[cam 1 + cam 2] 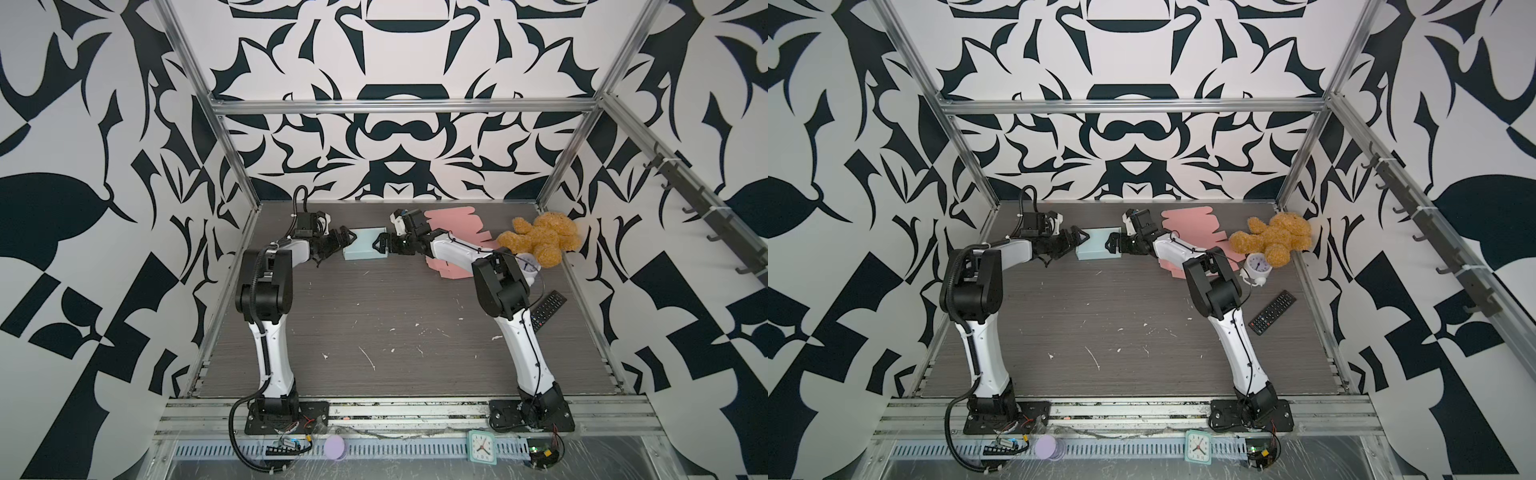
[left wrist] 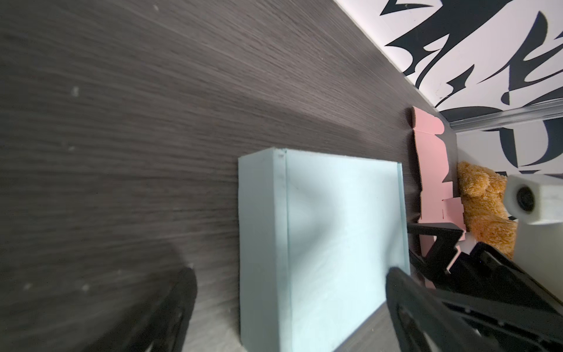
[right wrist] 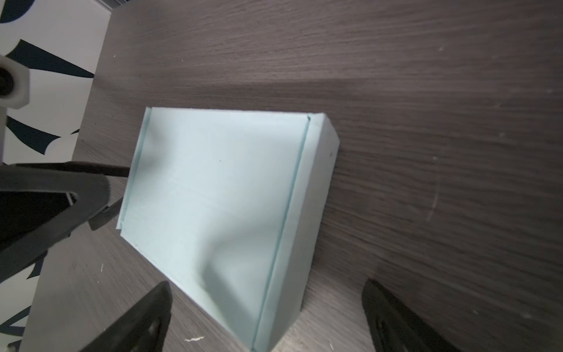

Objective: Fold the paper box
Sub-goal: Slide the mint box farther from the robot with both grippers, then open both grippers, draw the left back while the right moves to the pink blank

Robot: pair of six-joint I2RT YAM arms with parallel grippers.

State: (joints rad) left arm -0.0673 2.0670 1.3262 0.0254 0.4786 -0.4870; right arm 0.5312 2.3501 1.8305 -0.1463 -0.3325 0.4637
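Note:
I need to next use my right gripper to grab the side flap [image 1: 431, 262] of the pink cardboard blank, on the side facing the pale blue paper box.
The paper box [image 1: 365, 244] [image 1: 1098, 249] is pale blue and lies folded shut and flat at the back middle of the table. My left gripper [image 1: 337, 248] [image 1: 1068, 246] is at its left end, open. In the left wrist view the box [image 2: 335, 213] lies between the spread fingers of that gripper [image 2: 289, 283], and one fingertip [image 2: 399, 286] overlaps its corner. My right gripper [image 1: 380, 245] [image 1: 1112, 244] is at the right end, also open. In the right wrist view the box [image 3: 219, 183] reaches in between the wide jaws of that gripper [image 3: 266, 292], which do not press on it.
A flat pink cardboard blank [image 1: 453, 224] lies behind and under the right arm. A brown teddy bear [image 1: 540, 237] and a white alarm clock [image 1: 1257, 266] sit at the back right. A black remote [image 1: 548, 309] lies near the right edge. A teal clock [image 1: 481, 446] stands on the front rail.

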